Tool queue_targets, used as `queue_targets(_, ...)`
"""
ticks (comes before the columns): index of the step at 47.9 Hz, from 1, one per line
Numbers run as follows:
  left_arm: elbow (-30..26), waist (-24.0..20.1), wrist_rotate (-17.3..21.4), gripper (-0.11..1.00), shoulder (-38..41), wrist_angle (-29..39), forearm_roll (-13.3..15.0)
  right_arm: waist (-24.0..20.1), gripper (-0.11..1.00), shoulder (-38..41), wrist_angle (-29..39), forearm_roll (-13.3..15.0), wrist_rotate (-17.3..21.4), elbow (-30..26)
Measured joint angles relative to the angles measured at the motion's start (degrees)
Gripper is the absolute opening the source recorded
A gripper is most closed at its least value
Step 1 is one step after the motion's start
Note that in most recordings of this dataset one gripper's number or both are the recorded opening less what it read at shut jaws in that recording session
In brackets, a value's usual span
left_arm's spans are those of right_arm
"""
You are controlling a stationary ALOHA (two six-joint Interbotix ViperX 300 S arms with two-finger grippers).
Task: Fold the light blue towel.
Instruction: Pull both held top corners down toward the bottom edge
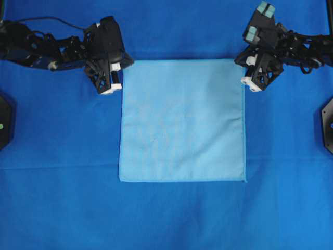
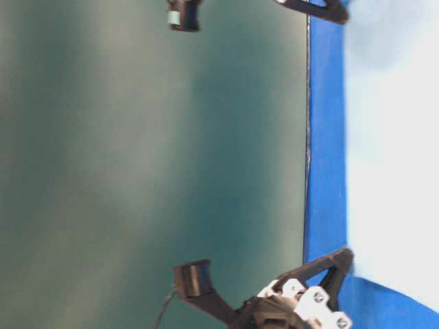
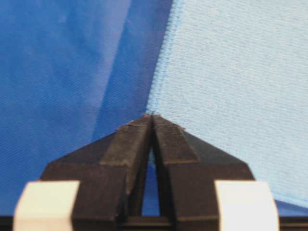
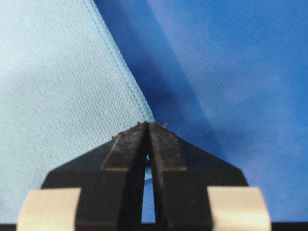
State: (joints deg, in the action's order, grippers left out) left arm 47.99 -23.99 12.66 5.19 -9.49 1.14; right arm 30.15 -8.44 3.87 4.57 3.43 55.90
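Note:
The robot will lay the light blue towel's far corner on the towel's near corner on the right gripper's side (image 1: 243,179) and release it.
The light blue towel (image 1: 182,120) lies flat and square on the royal-blue table covering (image 1: 62,156). My left gripper (image 1: 125,63) is at the towel's far left corner. In the left wrist view its jaws (image 3: 152,115) are shut, with the tips meeting on the corner of the towel (image 3: 231,86). My right gripper (image 1: 241,60) is at the far right corner. In the right wrist view it (image 4: 148,123) is shut, with a sliver of towel (image 4: 57,96) showing between the jaws. The table-level view shows the towel as a pale patch (image 2: 391,151).
Black mounts sit at the left edge (image 1: 4,121) and the right edge (image 1: 328,125) of the table. A faint crease in the covering (image 1: 52,167) runs across, level with the towel's near part.

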Motion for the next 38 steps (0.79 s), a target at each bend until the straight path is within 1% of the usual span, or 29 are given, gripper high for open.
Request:
queue_targets(15,0.2,0.3,-0.2,0.02,-3.3,1.6,0.0,-0.1,0.02,-1.8,0.4,-0.1,0.1,0.4)
queue_targets(22,0.6,2.3,-0.3,0.02,-4.6,2.7,0.0,-1.5,0.02,-2.4,1.0,-0.7,1.1,1.1)
queue_targets(29,1.8,6.7,-2.5,0.01,-5.6,5.3,0.0,-5.7,0.02,-3.8,2.9,-1.5,3.1,1.8)
queue_targets(32,2.2,9.1,-3.5,0.02,-5.8,6.7,0.0,-8.5,0.02,-5.0,4.6,-1.8,5.1,2.1)
queue_targets(34,2.5,11.0,-3.4,0.01,-5.8,7.7,0.0,-10.5,0.02,-5.6,5.5,-1.9,6.2,2.3)
queue_targets(36,2.7,13.2,-4.2,0.02,-5.9,8.5,0.0,-12.5,0.02,-6.2,6.5,-2.1,7.7,2.4)
queue_targets(38,2.9,15.5,-4.1,0.02,-5.9,9.1,0.0,-14.4,0.02,-6.8,7.2,-2.2,9.1,2.5)
